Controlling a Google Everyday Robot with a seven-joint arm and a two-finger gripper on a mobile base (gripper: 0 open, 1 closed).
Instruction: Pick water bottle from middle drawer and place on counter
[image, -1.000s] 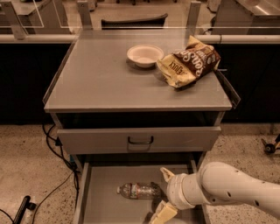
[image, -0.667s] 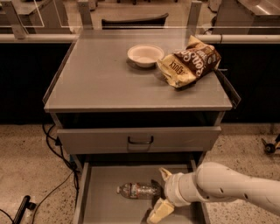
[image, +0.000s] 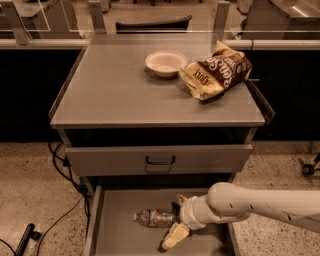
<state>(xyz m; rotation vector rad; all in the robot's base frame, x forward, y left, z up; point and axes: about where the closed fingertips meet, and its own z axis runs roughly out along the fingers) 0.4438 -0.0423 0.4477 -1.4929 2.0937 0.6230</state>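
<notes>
Next, I close my gripper on the water bottle's end (image: 172, 217) nearest the white arm, inside the open middle drawer.
The water bottle (image: 153, 218) lies on its side on the floor of the open middle drawer (image: 120, 235), a clear ribbed bottle. My gripper (image: 176, 218) comes in from the right on a white arm and sits at the bottle's right end. It is open: one cream finger (image: 174, 236) is in front of the bottle and the other (image: 180, 200) is behind it. The bottle rests on the drawer floor. The counter (image: 110, 95) is the grey top of the cabinet above.
On the counter stand a white bowl (image: 165, 63) and a brown and cream snack bag (image: 216, 76) at the back right. A closed drawer front with a dark handle (image: 160, 160) sits above the open drawer. Cables (image: 60, 170) lie on the floor to the left.
My gripper has moved a little to the left, so its fingers now straddle the bottle's right end. The bottle has not moved.
</notes>
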